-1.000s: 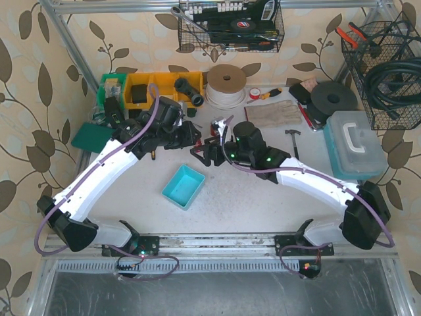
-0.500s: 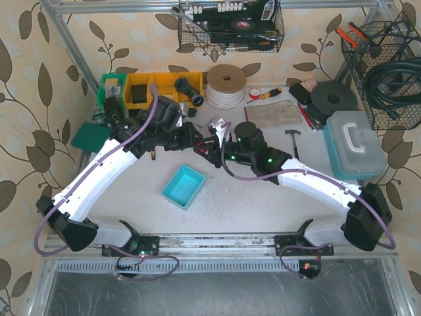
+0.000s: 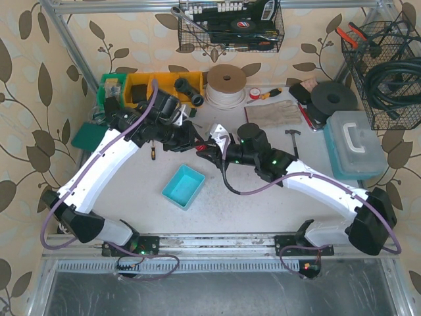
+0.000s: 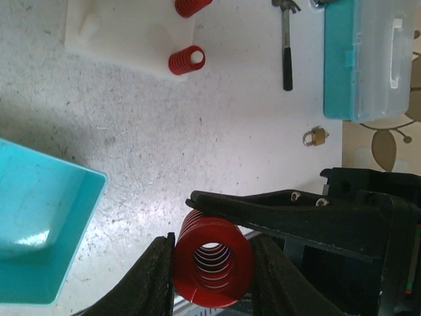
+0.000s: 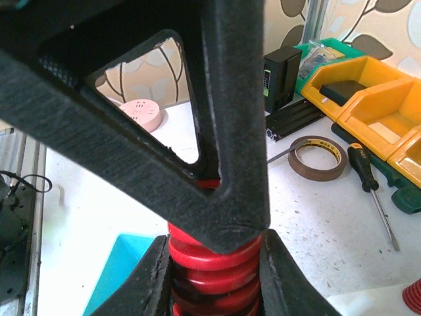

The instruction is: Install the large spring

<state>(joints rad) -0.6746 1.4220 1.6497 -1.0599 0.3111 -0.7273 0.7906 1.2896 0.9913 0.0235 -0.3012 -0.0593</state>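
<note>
My left gripper has the large spring. It will set the spring down on the white block's bare peg (image 3: 209, 147) (image 4: 89, 26), near the teal tray.
The large spring (image 4: 212, 260) is a thick red coil, held in the air between both arms. My left gripper (image 4: 214, 249) is shut on its sides, looking down its bore. My right gripper (image 5: 214, 260) is shut on the same spring (image 5: 214, 270) from the other side, and a left finger (image 5: 197, 131) crosses in front of it. In the top view the two grippers meet over the table's middle, left (image 3: 191, 141) and right (image 3: 209, 153). A white block (image 4: 125, 33) carries two smaller red springs (image 4: 186, 60) on pegs and one bare peg (image 4: 89, 25).
A teal tray (image 3: 184, 186) lies near the front left of the grippers. A hammer (image 4: 285, 39), a padlock (image 4: 314, 137) and a clear-lidded box (image 4: 368, 59) lie to the right. Tape roll (image 5: 319, 157), screwdriver (image 5: 371, 184) and yellow bins (image 5: 368, 99) sit at the back left.
My right gripper has shut on the large spring that the left gripper was holding. Both wrists have shifted only slightly.
</note>
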